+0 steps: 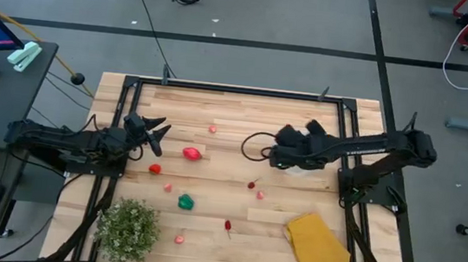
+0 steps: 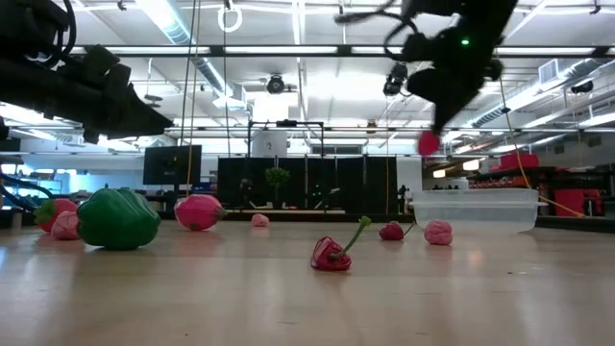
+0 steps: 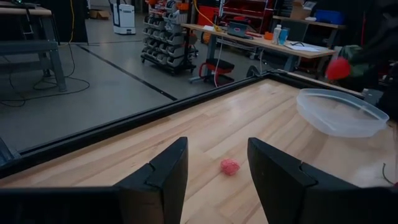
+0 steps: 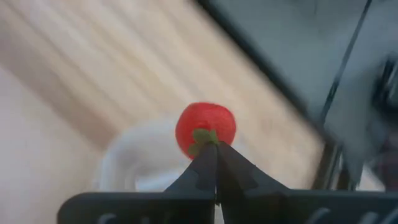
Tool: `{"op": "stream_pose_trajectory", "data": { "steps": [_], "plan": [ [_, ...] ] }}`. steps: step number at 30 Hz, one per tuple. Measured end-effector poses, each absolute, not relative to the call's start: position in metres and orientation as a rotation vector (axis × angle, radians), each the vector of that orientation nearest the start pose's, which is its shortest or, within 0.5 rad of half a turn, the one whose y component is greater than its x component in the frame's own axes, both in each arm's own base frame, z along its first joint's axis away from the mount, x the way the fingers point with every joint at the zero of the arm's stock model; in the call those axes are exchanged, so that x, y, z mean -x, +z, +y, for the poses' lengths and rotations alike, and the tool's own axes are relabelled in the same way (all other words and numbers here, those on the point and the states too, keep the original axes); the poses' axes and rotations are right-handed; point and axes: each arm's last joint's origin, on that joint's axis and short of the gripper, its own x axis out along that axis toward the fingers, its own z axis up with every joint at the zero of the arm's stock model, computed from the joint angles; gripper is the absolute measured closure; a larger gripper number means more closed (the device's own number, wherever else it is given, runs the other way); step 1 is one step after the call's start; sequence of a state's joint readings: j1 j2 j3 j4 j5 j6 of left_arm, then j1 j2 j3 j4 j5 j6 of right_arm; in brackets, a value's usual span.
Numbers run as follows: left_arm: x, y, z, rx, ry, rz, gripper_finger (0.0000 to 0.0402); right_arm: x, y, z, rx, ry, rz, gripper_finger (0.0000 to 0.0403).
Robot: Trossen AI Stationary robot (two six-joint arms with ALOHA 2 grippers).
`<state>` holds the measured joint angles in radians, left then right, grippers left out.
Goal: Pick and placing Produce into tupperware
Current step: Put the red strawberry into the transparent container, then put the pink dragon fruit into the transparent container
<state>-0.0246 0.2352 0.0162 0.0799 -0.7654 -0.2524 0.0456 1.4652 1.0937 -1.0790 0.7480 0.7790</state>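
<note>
Next, my right gripper releases the red fruit inside the clear round tupperware [image 1: 288, 159] [image 4: 148, 178], near the tupperware's near side.
Small toy produce lies scattered on the wooden table: a large red piece [image 1: 191, 154], a green one [image 1: 185, 202], a red chili [image 2: 332, 254] and several small red and pink pieces. The clear round tupperware [image 2: 474, 207] stands on its base under my right arm. My right gripper [image 4: 211, 147] is shut on a red round fruit [image 4: 206, 126] and hovers above the tupperware [image 4: 124, 163]. My left gripper [image 3: 217, 149] is open and off the table at its left side [image 1: 154, 131]. A small pink piece [image 3: 230, 166] lies on the table beyond its fingers. My right gripper pinches the red fruit by its green leafy top [image 4: 201, 138] between the tips of its two fingers. The fruit [image 2: 428, 142] is lifted clear and sits in front of the fingertips, above the tupperware.
A bushy green plant [image 1: 128, 227] stands at the near left corner. A yellow folded cloth [image 1: 318, 247] lies at the near right. A black frame [image 1: 238, 89] runs around the table's edges. Bare wood shows near the far edge.
</note>
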Motion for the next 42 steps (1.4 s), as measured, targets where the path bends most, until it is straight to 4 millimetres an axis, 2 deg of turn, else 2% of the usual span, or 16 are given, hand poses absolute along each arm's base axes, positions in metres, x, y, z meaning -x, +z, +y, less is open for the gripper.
{"op": "stream_pose_trajectory", "data": {
  "steps": [5,11,15,21,25,29,34,42],
  "plan": [
    [-0.104,0.158,0.018,0.2,0.751,0.031,0.0228,-0.243,0.231,-0.006,-0.16,-1.011,1.136,0.0396],
    [-0.104,0.158,0.018,0.236,0.752,0.016,0.023,-0.236,0.203,-0.007,-0.231,-0.972,1.199,0.0399],
    [-0.104,0.158,0.018,0.236,0.752,0.015,0.0228,-0.232,0.189,-0.008,-0.263,-0.962,1.201,0.0397],
    [-0.104,0.158,0.018,0.236,0.752,0.014,0.0229,-0.232,0.172,-0.009,-0.329,-0.836,1.237,0.0396],
    [-0.104,0.158,0.018,0.236,0.752,0.014,0.0228,-0.234,0.161,-0.01,-0.332,-0.778,1.189,0.0393],
    [-0.104,0.159,0.018,0.237,0.752,0.013,0.023,-0.235,0.16,-0.01,-0.305,-0.744,1.184,0.0374],
    [-0.104,0.159,0.018,0.237,0.752,0.013,0.0228,-0.24,0.165,-0.01,-0.255,-0.709,1.181,0.0329],
    [-0.104,0.159,0.018,0.237,0.752,0.013,0.0229,-0.25,0.181,-0.013,-0.185,-0.772,1.093,0.0276]
  ]
}}
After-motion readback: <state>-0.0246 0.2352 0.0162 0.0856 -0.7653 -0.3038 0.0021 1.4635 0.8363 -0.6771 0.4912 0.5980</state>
